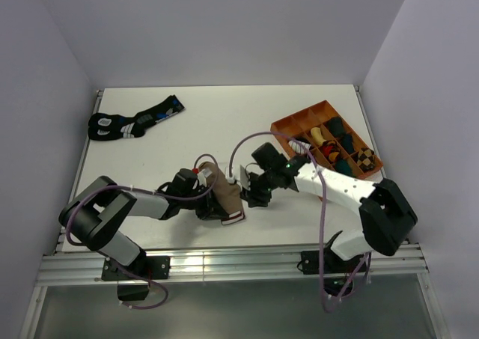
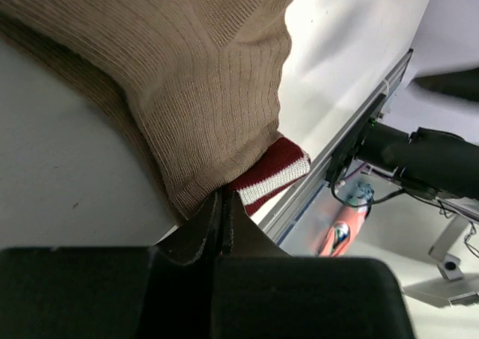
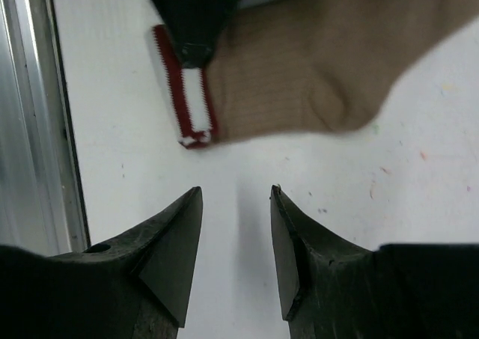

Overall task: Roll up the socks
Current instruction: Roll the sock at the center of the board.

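The left gripper pinches the sock's edge beside the cuff, so the right gripper needs to grip the cuff's free corner (image 3: 197, 135) before the left gripper takes the cuff.
The tan-brown sock (image 1: 221, 191) lies folded near the table's front edge, with its maroon-and-white cuff (image 1: 234, 218) at the near end. My left gripper (image 1: 207, 205) is shut, its fingertips pinching the sock's edge beside the cuff, as the left wrist view (image 2: 223, 198) shows on the tan cloth (image 2: 179, 84). My right gripper (image 1: 251, 195) is open and empty, just right of the sock. In the right wrist view (image 3: 236, 191) it hovers over bare table, short of the cuff (image 3: 185, 92). The white striped sock is in the orange tray.
A pair of black socks with blue and white marks (image 1: 135, 120) lies at the back left. An orange compartment tray (image 1: 298, 119) with rolled bundles stands at the right. The metal rail (image 1: 224, 263) runs along the table's front edge.
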`<state>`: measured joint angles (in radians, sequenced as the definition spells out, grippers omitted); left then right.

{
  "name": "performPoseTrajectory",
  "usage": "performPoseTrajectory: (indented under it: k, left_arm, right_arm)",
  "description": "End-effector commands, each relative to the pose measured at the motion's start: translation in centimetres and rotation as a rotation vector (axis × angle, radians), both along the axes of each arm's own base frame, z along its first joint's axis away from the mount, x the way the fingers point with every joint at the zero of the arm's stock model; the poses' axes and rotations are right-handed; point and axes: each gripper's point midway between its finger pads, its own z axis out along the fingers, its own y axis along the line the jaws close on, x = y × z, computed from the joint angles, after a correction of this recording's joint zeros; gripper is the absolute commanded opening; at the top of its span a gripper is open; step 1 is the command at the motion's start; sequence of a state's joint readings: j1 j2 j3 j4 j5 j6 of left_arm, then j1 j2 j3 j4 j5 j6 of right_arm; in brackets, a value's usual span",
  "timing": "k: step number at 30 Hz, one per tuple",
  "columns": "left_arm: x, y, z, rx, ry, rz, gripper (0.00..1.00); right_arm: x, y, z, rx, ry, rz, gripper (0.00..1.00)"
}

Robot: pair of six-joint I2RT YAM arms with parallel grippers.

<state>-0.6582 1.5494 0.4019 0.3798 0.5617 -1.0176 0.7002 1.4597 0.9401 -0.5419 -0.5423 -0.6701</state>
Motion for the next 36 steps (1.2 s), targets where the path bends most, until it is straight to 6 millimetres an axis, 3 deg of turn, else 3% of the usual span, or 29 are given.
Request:
performPoseTrajectory:
  k: [1,11,18,36]
  left_arm:
    - [-1.8,1.2,-1.9,0.056,0.113,-0.024,0.0]
    - [-1.8,1.3,-2.0,0.022,0.149,-0.021,0.0]
    - [-2.0,1.3,-2.1,0.012,0.164,-0.022,0.0]
    - [-2.1,1.7,-1.8,-0.002,0.164,-0.031,0.0]
  right_arm:
    - [-0.5,1.7,0.7,0.038,-0.236,0.116,0.49]
    - [-4.3,3.8,-0.5,0.04,-0.353,0.302,0.52]
    - [-5.8,4.4,-2.1,-0.006,-0.371,0.37,0.51]
    - [-5.8,5.9,-4.7,-0.09,-0.375,0.39,0.46]
